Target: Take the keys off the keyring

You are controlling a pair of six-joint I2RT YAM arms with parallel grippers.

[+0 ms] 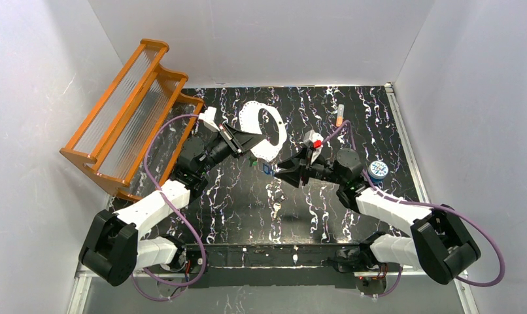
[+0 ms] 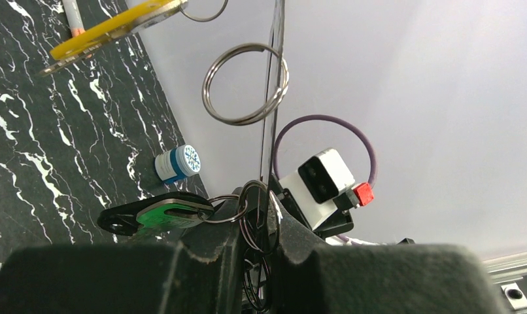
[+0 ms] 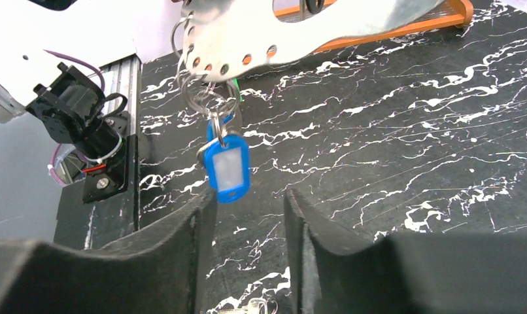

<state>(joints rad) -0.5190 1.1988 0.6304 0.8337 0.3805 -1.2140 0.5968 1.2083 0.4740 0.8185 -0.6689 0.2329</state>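
The blue tag hangs with its broad side toward my open right gripper, so I will swing it edge-on and pinch its lower end (image 3: 233,192) across the tag's flat sides.
My left gripper (image 1: 251,141) is shut on the keyring (image 1: 266,125), a large flat pale loop with small holes, and holds it above the table. In the left wrist view the keyring shows edge-on (image 2: 274,98), clamped between the jaws. A green-headed key (image 2: 169,214), a yellow-headed key (image 2: 110,29) and an empty split ring (image 2: 246,84) hang from it. My right gripper (image 3: 248,219) is open, just to the right of a blue plastic tag (image 3: 227,167). The tag hangs on small rings from the keyring's edge (image 3: 248,36). A small silver key (image 3: 248,307) lies on the table between the right fingers.
An orange ribbed rack (image 1: 127,111) stands at the back left. An orange-and-white tube (image 1: 340,116) lies at the back, right of centre. A round blue-and-white tub (image 1: 378,170) sits to the right of the right arm; it also shows in the left wrist view (image 2: 178,161).
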